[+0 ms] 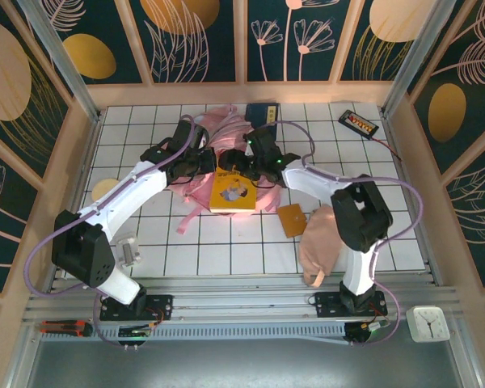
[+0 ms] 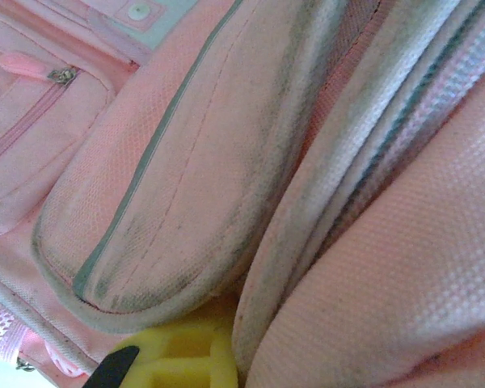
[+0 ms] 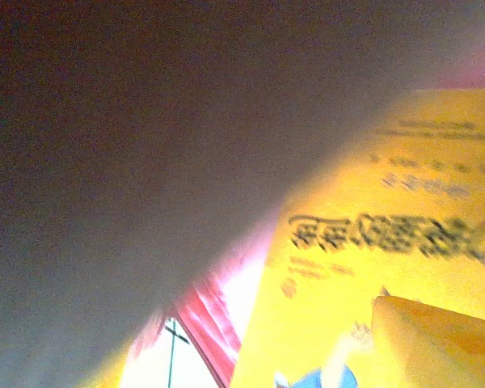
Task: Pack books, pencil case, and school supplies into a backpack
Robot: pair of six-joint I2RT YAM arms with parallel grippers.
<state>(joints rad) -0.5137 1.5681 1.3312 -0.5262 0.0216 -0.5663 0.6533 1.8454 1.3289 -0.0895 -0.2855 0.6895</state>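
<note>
The yellow book's near end lies flat over the backpack's near edge, so next my right gripper leaves the book's top edge and takes its spine point(image 1: 255, 196) to bring it farther in.
The pink backpack point(image 1: 222, 123) lies at the back middle of the table, largely under both arms. In the left wrist view its fabric point(image 2: 186, 162) is very close. My left gripper point(image 1: 204, 164) is shut on a fold of it beside a yellow finger point(image 2: 178, 356). The yellow book point(image 1: 232, 192) lies tilted at the backpack's near side. My right gripper point(image 1: 244, 164) is at its top edge, open; one finger point(image 3: 436, 339) lies over the cover point(image 3: 364, 267). The navy book point(image 1: 263, 111) is behind. The orange pad point(image 1: 293, 219) and peach pencil case point(image 1: 319, 242) lie near the right arm.
A black gadget point(image 1: 358, 121) sits at the back right and a pale yellow disc point(image 1: 105, 190) at the left. Pink straps point(image 1: 190, 218) trail toward the front. Wooden walls close in the tiled table on three sides.
</note>
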